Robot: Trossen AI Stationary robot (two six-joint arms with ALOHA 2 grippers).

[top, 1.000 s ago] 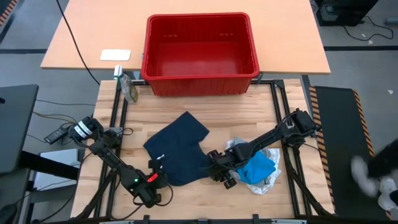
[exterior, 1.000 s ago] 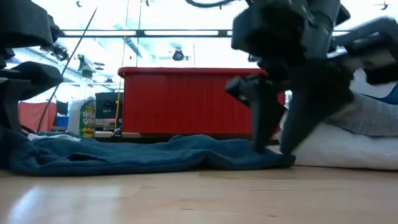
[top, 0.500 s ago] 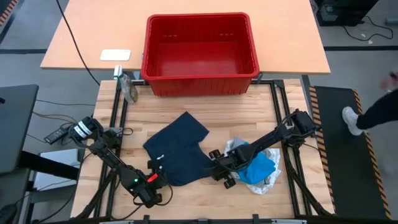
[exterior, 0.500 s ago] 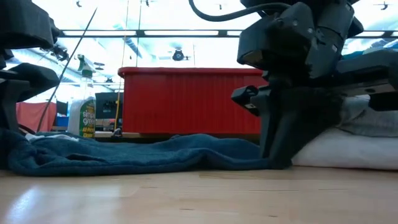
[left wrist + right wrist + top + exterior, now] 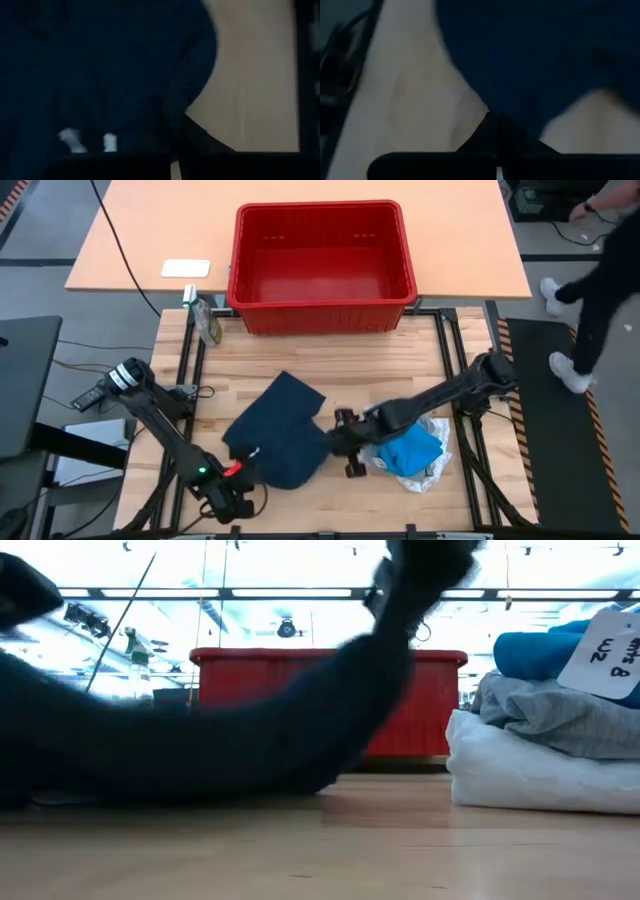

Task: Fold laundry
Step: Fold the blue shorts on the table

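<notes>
Next, my left gripper puts the navy garment, now spread between both grippers, down on the wood (image 5: 275,411) left of the table's middle.
The dark navy garment (image 5: 277,430) lies spread between both grippers at the table's middle; in the low view it is a blurred dark mass (image 5: 200,730) raised above the wood. My left gripper (image 5: 248,464) is shut at its near-left edge, close to a small white label (image 5: 256,451). My right gripper (image 5: 335,443) is shut at its right edge. To the right sits a pile: the bright blue garment (image 5: 540,652) on the grey one (image 5: 560,715), with the white one (image 5: 530,775) underneath on the table. My left gripper pinches the navy garment's near edge (image 5: 175,107) between its two fingers, beside the white label (image 5: 70,137); how many layers it holds cannot be told. My right gripper pinches the garment's right edge (image 5: 495,107) between its shut fingers, coming level from the table's right. The cloth sags between the two holds.
A red plastic basket (image 5: 322,315) stands at the table's far edge, with a spray bottle (image 5: 207,320) left of it. A white paper tag (image 5: 612,652) lies on the pile. Bare wood shows along the near edge. A person (image 5: 600,260) walks beyond the right edge.
My right gripper shut on the garment's right edge, then moved toward the table's left. My left gripper drew toward the left and near edges. The navy garment shifted left and nearer with them, and it rose off the wood in the low view, baring the pile.
</notes>
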